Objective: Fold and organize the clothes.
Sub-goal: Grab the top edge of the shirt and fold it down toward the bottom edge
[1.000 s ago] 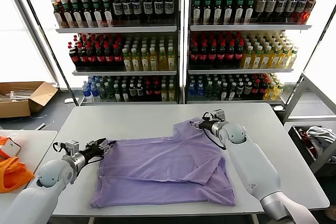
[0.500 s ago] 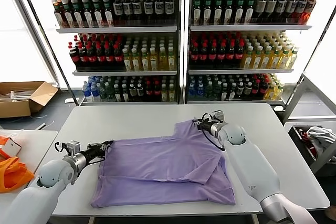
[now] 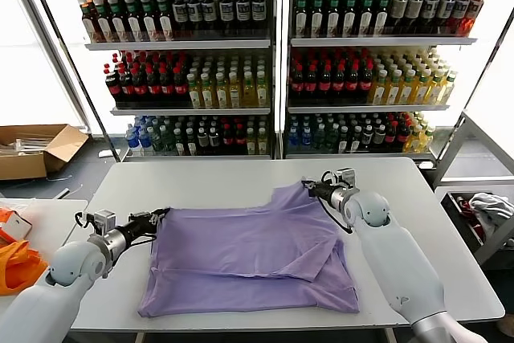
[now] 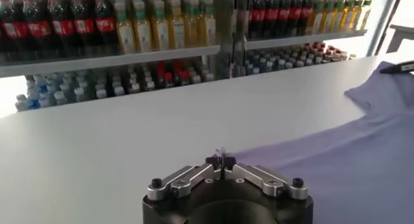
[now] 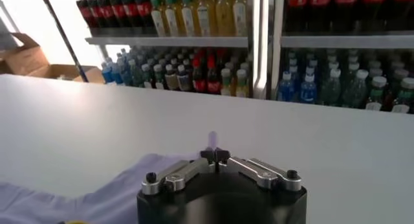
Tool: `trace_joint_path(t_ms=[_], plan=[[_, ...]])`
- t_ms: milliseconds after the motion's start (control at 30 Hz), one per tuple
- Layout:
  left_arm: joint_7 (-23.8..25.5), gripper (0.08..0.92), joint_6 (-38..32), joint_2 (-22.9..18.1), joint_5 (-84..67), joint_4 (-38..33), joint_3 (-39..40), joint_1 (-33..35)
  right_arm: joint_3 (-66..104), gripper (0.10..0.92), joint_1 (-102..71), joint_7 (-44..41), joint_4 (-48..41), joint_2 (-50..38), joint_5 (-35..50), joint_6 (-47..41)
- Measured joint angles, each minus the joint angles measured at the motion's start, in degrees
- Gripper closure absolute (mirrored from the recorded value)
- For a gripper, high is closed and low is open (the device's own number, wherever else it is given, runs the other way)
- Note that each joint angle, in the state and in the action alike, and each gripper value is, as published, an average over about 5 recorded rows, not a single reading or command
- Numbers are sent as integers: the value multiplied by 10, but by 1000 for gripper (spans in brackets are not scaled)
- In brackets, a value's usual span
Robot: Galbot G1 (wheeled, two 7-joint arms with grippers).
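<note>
The robot's left gripper needs to release the lavender T-shirt's far corner, now pinched between its fingertips, on its near fold (image 3: 161, 273), by the edge that faces the orange bag.
A lavender T-shirt (image 3: 249, 259) lies spread on the white table (image 3: 209, 178), partly folded, with one layer lapped over its right half. My left gripper (image 3: 161, 214) is shut on the shirt's far left corner, and a wisp of purple fabric shows between its fingertips in the left wrist view (image 4: 221, 156). My right gripper (image 3: 308, 187) is shut on the shirt's far right corner, with a purple tip pinched in the right wrist view (image 5: 213, 153). The shirt's edge between the two grippers is stretched. The shirt also shows in the left wrist view (image 4: 336, 160).
Shelves of drink bottles (image 3: 273, 62) stand behind the table. An orange bag (image 3: 20, 267) lies on a side table at the left, with a cardboard box (image 3: 36, 150) on the floor behind it. A bin with cloth (image 3: 482, 214) is at the right.
Both grippers have moved outward, left gripper leftward and right gripper rightward, each holding its corner. The shirt's far edge has been lifted.
</note>
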Motion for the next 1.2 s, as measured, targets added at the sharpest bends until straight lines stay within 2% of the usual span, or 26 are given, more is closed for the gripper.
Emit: trace_joint_path(t_ms=[333, 633, 1067, 1200], plan=[[-17, 914, 7, 21, 4, -95, -55, 79, 76, 920, -138, 4, 178, -59, 45, 2], [-24, 914, 20, 30, 30, -191, -128, 201, 166, 920, -306, -3, 312, -86, 54, 10], [-10, 914, 8, 4, 83, -272, -196, 360, 222, 919, -505, 6, 412, -87, 40, 38], [-8, 881, 3, -1, 90, -287, -205, 382, 235, 855, -536, 12, 435, -82, 41, 44]])
